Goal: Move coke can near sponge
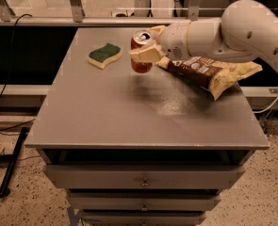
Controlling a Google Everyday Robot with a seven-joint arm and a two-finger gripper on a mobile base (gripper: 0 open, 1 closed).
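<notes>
The robot's gripper needs to set the coke can, now hanging just above the table top, down upright against the sponge's edge that faces the chip bag (126, 58).
The red coke can (140, 66) with its silver top is held upright in my gripper (145, 50), whose cream fingers (147, 54) are shut around its upper half. The can hangs a little above the grey table top (105, 112), towards the back middle. The sponge (104, 55), dark green on top over pale yellow foam, lies flat on the table to the left of the can, about a can's width away. My white arm (233, 29) reaches in from the right.
A crinkled brown-and-cream chip bag (209, 72) lies on the table right of the can, partly under my arm. The table is a drawer cabinet with drawers (143, 178) at the front. A railing runs behind and a black cable (6, 36) hangs at the left.
</notes>
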